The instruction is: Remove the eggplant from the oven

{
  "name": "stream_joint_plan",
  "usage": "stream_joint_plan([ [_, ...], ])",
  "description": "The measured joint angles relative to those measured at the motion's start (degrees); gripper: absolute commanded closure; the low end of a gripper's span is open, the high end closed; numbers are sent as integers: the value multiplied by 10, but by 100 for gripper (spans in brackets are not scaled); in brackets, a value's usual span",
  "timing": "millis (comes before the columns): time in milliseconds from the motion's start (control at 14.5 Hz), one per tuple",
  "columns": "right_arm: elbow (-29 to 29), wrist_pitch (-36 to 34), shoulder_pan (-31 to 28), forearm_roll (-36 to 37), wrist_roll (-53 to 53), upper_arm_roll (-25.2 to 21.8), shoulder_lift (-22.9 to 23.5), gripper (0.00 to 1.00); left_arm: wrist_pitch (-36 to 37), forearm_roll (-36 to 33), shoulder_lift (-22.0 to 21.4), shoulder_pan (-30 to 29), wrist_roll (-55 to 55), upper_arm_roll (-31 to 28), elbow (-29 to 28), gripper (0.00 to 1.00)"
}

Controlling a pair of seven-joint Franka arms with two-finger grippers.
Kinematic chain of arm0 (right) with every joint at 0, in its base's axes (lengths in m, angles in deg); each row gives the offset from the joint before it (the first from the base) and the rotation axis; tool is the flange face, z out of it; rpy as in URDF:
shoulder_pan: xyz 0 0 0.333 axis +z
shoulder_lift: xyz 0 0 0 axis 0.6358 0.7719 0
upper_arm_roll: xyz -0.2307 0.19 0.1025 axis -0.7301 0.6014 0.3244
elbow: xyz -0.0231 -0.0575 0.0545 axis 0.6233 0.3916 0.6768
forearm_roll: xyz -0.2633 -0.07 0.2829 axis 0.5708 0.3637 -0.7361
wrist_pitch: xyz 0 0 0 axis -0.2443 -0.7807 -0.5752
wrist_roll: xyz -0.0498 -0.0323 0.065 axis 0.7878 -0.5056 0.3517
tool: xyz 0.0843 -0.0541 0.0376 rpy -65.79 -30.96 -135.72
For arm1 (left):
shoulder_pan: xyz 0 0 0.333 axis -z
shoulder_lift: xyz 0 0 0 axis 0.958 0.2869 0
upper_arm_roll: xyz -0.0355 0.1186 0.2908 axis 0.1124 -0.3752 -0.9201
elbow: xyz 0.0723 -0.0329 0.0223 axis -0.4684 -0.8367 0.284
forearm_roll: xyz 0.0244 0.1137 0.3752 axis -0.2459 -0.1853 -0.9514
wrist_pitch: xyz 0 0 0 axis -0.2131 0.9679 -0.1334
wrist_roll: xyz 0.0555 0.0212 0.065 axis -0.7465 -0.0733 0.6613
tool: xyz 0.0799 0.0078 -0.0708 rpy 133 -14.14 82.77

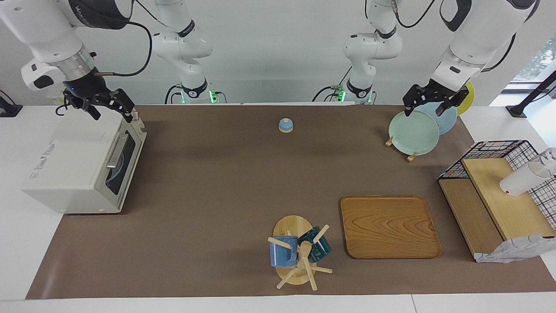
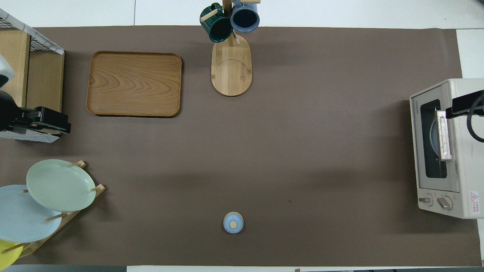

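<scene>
The oven's door is shut, so next I will close my right gripper on the middle of the oven's silver handle [image 2: 443, 136].
The cream-white oven [image 1: 74, 165] stands at the right arm's end of the table, its dark glass door shut, its silver handle [image 1: 116, 151] facing the table's middle. It also shows in the overhead view [image 2: 453, 151]. Through the glass I see only a pale round shape; the eggplant is hidden. My right gripper [image 1: 110, 108] is open and empty over the oven's top edge above the door, and its tip shows in the overhead view [image 2: 455, 109]. My left gripper [image 1: 425, 108] is open and empty over the plate rack, where that arm waits.
A plate rack [image 1: 412, 132] with green, blue and yellow plates stands at the left arm's end. A wooden tray [image 1: 388, 226], a mug tree [image 1: 299, 252] with two mugs, a small blue dome [image 1: 286, 125] and a wire-and-wood shelf [image 1: 499, 195] also stand on the brown mat.
</scene>
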State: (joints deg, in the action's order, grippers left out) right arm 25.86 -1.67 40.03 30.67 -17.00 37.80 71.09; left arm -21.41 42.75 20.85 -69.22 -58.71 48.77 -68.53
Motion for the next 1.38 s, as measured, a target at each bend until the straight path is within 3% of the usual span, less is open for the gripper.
stream_joint_plan([
  [413, 1, 0, 0, 0, 0, 0, 0, 0, 0, 0, 0, 0, 0, 0, 0, 0],
  [482, 2, 0, 0, 0, 0, 0, 0, 7, 0, 0, 0, 0, 0, 0, 0, 0],
  [550, 3, 0, 0, 0, 0, 1, 0, 58, 0, 0, 0, 0, 0, 0, 0, 0],
  [619, 6, 2, 1, 0, 0, 2, 0, 83, 0, 0, 0, 0, 0, 0, 0, 0],
  [688, 15, 15, 2, 0, 0, 4, -2, 100, 0, 0, 0, 0, 0, 0, 0, 0],
  [1032, 177, 176, 1, 2, -15, 3, -39, 100, 0, 0, 0, 0, 0, 0, 0, 0],
  [1376, 230, 196, -18, 52, -7, 0, -40, 100, 0, 0, 0, 0, 0, 0, 0, 0],
])
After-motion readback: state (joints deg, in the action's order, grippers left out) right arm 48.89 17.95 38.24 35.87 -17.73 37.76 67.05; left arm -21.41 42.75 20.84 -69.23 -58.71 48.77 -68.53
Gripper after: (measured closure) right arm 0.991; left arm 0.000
